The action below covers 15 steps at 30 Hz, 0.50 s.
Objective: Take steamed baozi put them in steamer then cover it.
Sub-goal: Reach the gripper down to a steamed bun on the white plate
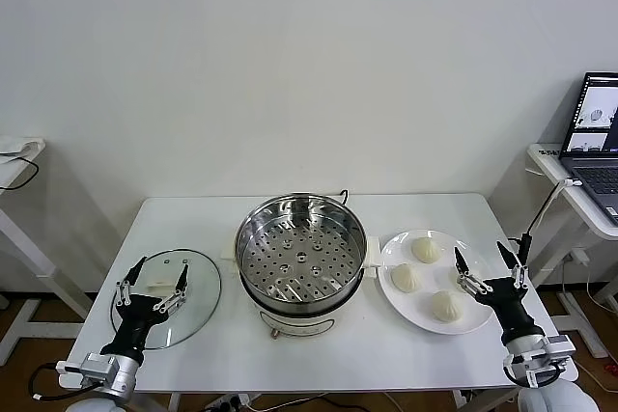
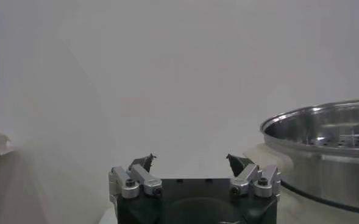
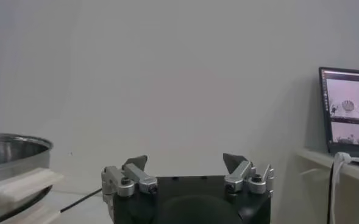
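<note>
The robot's right gripper needs to next close on the sides of the baozi (image 1: 426, 249) nearest the wall, at the far edge of the white plate.
The steamer (image 1: 301, 258), a shiny steel pot with a perforated tray, stands uncovered at the table's middle; its rim also shows in the left wrist view (image 2: 325, 131) and the right wrist view (image 3: 8, 149). Four cream-white baozi (image 1: 426, 249) (image 1: 405, 277) (image 1: 445, 306) lie on a white plate (image 1: 391, 256) to its right. The glass cover (image 1: 201, 287) lies flat on the table left of the pot. My left gripper (image 1: 157, 272) (image 2: 190, 159) hangs open above the cover. My right gripper (image 1: 481, 254) (image 3: 185, 159) is open at the plate's right edge, holding nothing.
The white table (image 1: 193, 219) stands against a plain wall. A side table with an open laptop (image 1: 599, 132) (image 3: 347, 106) is at the far right, with a cable hanging from it. Another small stand is at the far left.
</note>
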### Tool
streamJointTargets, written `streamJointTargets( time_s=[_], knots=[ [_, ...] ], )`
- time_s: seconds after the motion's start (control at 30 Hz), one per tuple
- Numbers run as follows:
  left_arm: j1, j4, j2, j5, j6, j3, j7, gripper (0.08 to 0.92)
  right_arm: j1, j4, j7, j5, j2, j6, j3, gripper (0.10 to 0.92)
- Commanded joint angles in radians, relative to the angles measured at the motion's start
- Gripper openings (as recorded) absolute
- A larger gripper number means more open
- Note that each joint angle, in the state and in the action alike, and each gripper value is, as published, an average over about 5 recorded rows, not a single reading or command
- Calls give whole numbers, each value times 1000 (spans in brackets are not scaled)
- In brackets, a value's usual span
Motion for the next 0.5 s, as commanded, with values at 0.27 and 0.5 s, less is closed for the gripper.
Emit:
streamJointTargets(
  time_s=[0.27,0.5],
  knots=[
    [3,-3,30,4,-10,-3,7,823,160,-129,-3,-211,-248,-98,-19,823],
    [8,1,40,7,-24,5,10,823,276,-229,-134,-425,-554,-159,-150,823]
  ],
)
